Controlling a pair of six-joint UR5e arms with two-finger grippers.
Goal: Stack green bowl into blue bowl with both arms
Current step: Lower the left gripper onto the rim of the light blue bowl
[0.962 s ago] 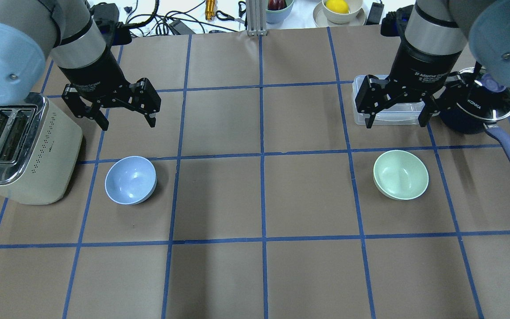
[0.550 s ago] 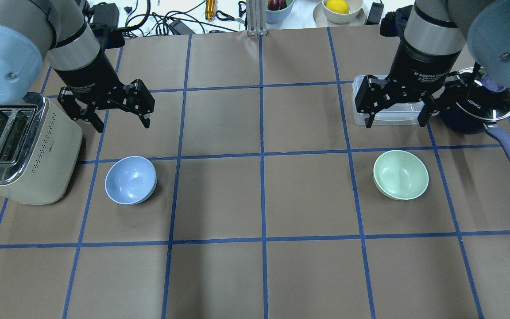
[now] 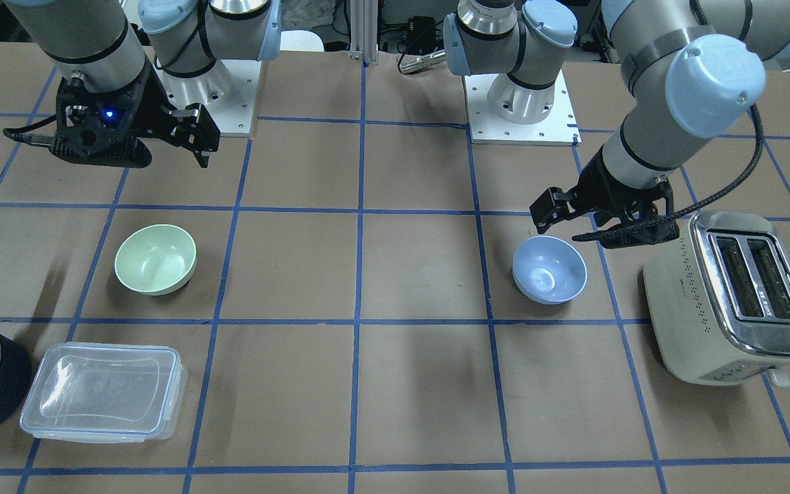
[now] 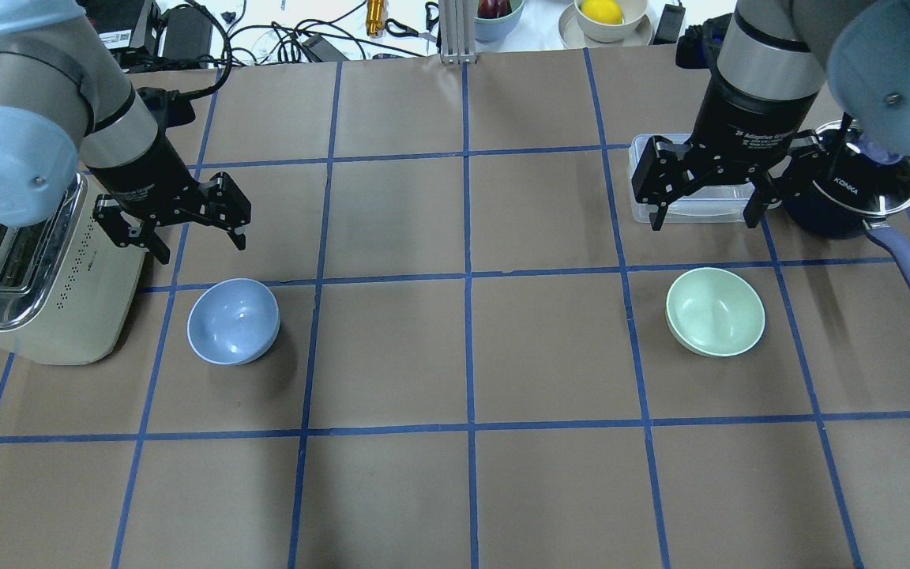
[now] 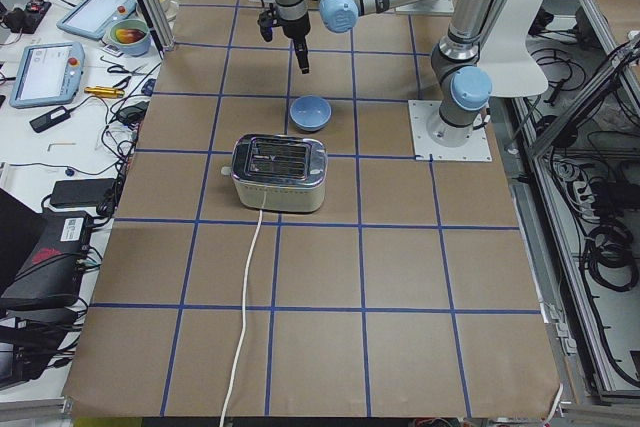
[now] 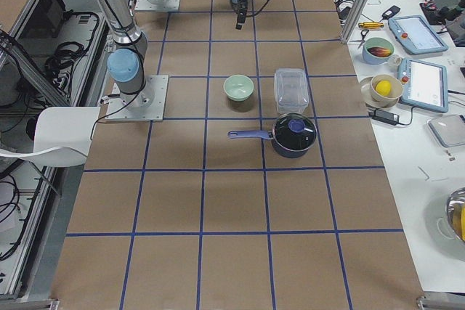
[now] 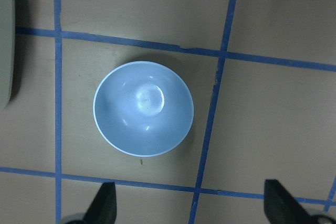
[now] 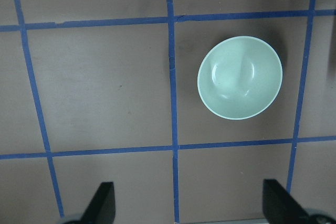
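Observation:
The robot's left gripper needs to close on the blue bowl's rim [image 3: 585, 267] [image 7: 95, 110], on the side nearest the toaster.
The green bowl [image 4: 715, 311] stands upright and empty on the table's right side; it also shows in the right wrist view [image 8: 240, 77] and the front view [image 3: 156, 259]. The blue bowl [image 4: 233, 320] stands upright and empty on the left, next to the toaster; it also shows in the left wrist view [image 7: 143, 108]. My left gripper [image 4: 202, 249] is open and empty, in the air just behind the blue bowl. My right gripper [image 4: 703, 223] is open and empty, high above the table behind the green bowl. The bowls are about three grid squares apart.
A cream toaster [image 4: 36, 276] stands close to the blue bowl's left. A clear lidded container [image 3: 103, 392] and a dark blue saucepan [image 4: 858, 197] with a long handle [image 4: 909, 273] stand beyond and to the right of the green bowl. Cables and dishes lie past the far edge.
My left gripper has moved down and nearer, closer to the blue bowl and the toaster, still open. The right gripper and both bowls have hardly moved.

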